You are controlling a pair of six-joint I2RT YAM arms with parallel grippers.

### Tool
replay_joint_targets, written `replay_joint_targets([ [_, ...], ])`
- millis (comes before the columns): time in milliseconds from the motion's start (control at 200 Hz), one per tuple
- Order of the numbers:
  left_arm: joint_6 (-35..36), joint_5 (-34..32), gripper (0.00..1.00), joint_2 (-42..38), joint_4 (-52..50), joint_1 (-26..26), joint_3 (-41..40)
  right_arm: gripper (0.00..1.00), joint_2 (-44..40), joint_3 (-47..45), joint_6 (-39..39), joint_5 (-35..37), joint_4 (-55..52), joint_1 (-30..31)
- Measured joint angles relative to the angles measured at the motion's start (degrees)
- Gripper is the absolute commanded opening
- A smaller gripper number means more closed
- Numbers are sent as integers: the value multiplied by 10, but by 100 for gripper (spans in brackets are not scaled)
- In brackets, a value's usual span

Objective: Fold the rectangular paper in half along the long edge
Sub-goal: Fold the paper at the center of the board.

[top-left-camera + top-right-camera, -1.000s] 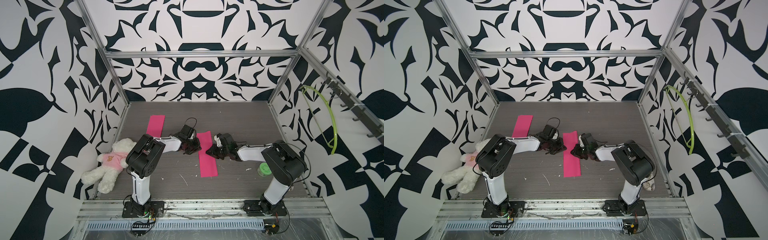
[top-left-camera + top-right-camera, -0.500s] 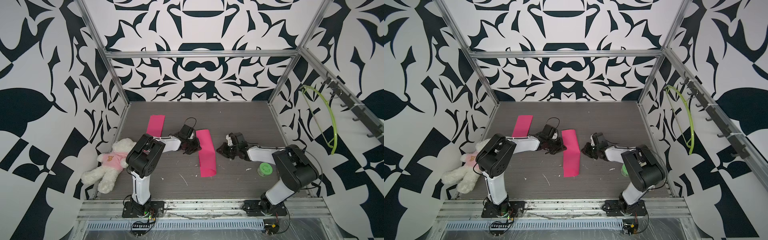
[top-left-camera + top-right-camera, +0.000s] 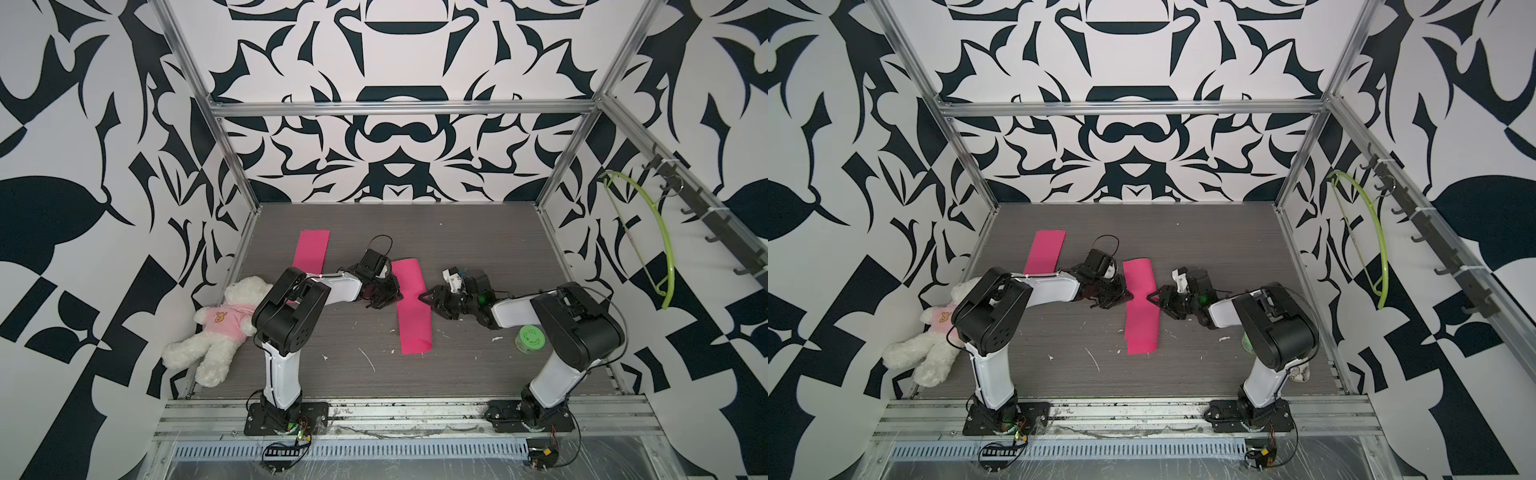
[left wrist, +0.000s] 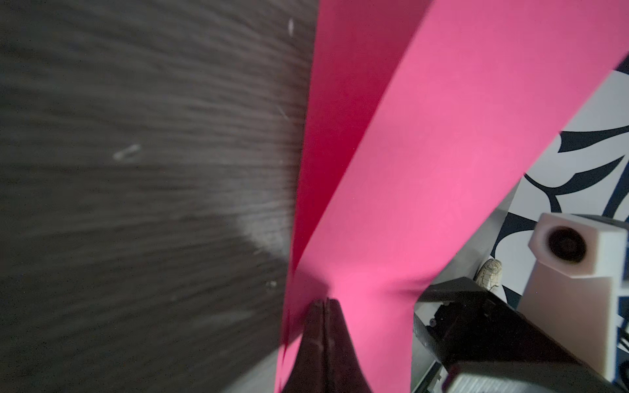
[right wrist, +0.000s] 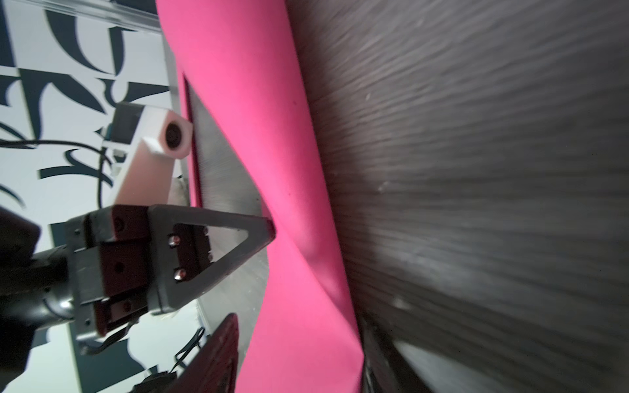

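The paper's rounded fold kinks at the fingers of the robot's right gripper, so that gripper, already open, should grip the fold's side (image 3: 430, 315) close by and lift the paper together with the left gripper.
The rectangular pink paper (image 3: 413, 324) lies mid-table, loosely doubled over lengthwise, its upper layer bowed off the lower one (image 4: 425, 170). My left gripper (image 3: 392, 293) is shut and on top of the paper's two free long edges on its left side; in the left wrist view its tips (image 4: 325, 301) press the sheet down from above. My right gripper (image 3: 428, 297) is at the paper's right, rounded fold side and is open. In the right wrist view the paper (image 5: 272, 136) runs between its two spread fingers (image 5: 218, 354), with a gap beside it.
A second pink sheet (image 3: 311, 254) lies flat at the back left. A white teddy bear (image 3: 216, 328) lies against the left wall. A green round lid (image 3: 530, 338) sits by the right arm. A green hanger (image 3: 660, 249) hangs on the right wall. White scraps dot the table.
My right gripper drew away to the right, then came back to the paper's fold side with its jaws opening wider. The paper's far end has sprung up slightly. The left gripper has kept pressing.
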Motion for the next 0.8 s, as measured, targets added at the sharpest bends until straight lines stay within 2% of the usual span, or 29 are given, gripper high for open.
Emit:
replay_joint_targets([
  [150,0,0,2,0,0,0,0,53,22,-4,21,-17,45,0],
  [435,0,0,2,0,0,0,0,47,42,18,18,-19,41,23],
  [550,-1,0,2,0,0,0,0,40,54,30,20,-17,40,32],
  [800,-3,1,2,0,2,0,-1,13,69,37,17,-10,30,35],
])
